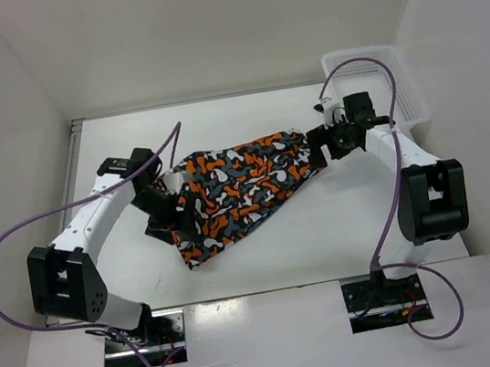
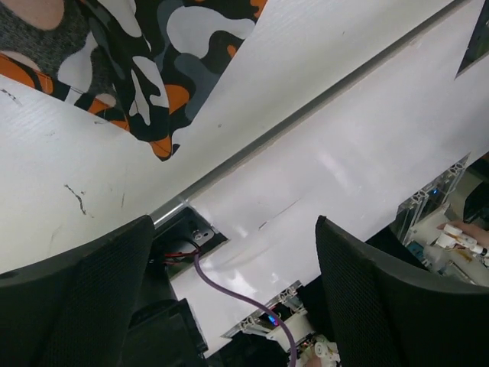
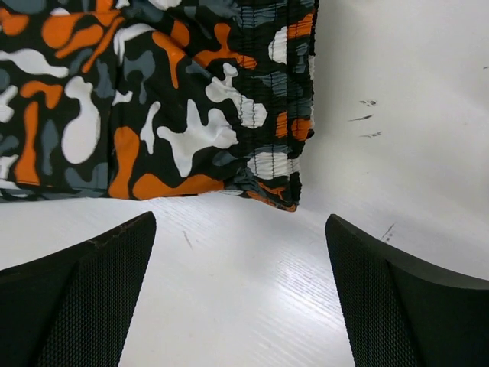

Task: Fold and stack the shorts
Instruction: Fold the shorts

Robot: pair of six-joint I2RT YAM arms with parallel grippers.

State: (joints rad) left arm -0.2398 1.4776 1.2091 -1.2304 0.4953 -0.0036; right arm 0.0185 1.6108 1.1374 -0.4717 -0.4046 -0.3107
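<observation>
The near edge of the shorts slants back toward the waistband corner, so the robot's right gripper needs to pinch that waistband corner (image 3: 280, 196) and pull it nearer before folding.
The shorts (image 1: 241, 189), with an orange, white, grey and black camouflage print, lie spread in a rough triangle in the middle of the table. My left gripper (image 1: 165, 216) is at their left edge, open and empty. In the left wrist view (image 2: 237, 229) it points toward the table's near edge, with a corner of the shorts (image 2: 153, 61) at the upper left. My right gripper (image 1: 322, 146) is at their right end, open and empty. In the right wrist view (image 3: 241, 229) it is just short of the elastic waistband corner (image 3: 279, 115).
A white mesh basket (image 1: 395, 78) stands at the back right corner, behind the right arm. White walls close in the table at the left, back and right. The table's metal near edge (image 2: 306, 115) and a purple cable (image 2: 229, 294) show in the left wrist view.
</observation>
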